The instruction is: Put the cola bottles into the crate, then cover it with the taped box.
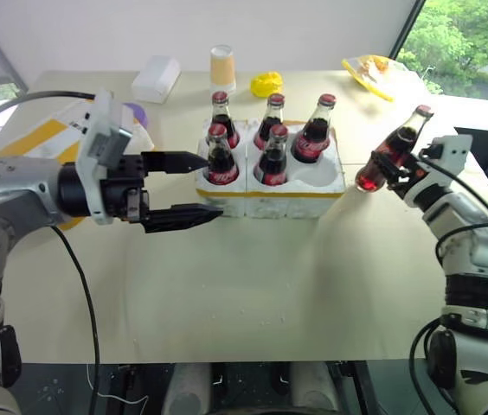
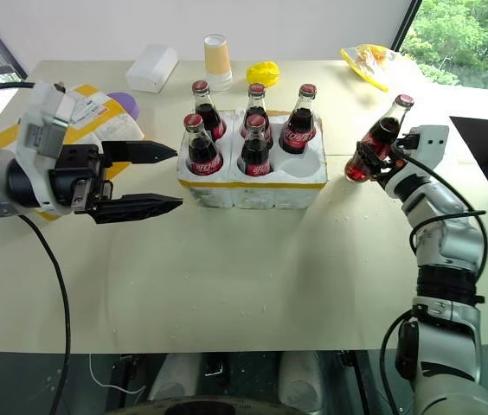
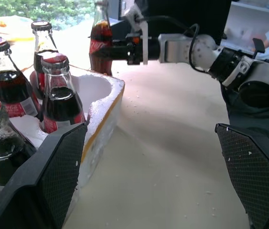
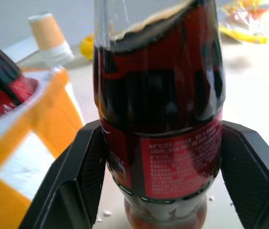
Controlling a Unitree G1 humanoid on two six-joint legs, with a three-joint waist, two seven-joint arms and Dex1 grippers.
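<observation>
Next, I release the cola bottle with my right gripper in the empty front hollow of the white styrofoam crate [image 1: 317, 174].
The white styrofoam crate [image 1: 270, 201] with its yellow tape band stands mid-table and holds several cola bottles [image 1: 220, 156] upright in its wells. Its front-right well [image 1: 317, 173] is empty. One more cola bottle [image 1: 387, 151] hangs tilted above the table just right of the crate, with my right gripper [image 1: 391, 169] shut on its lower body; the black fingers [image 4: 82, 176] clamp both sides. My left gripper [image 1: 201, 186] is open at the crate's left end, pointing at the front-left bottle and holding nothing. The taped box [image 2: 97, 112] lies at the left behind my left arm.
Along the table's far edge are a small plain white box [image 1: 156, 78], a paper cup [image 1: 222, 67], a crumpled yellow thing [image 1: 267, 84] and a yellow snack bag [image 1: 369, 71]. A purple disc [image 1: 136, 112] lies by the taped box.
</observation>
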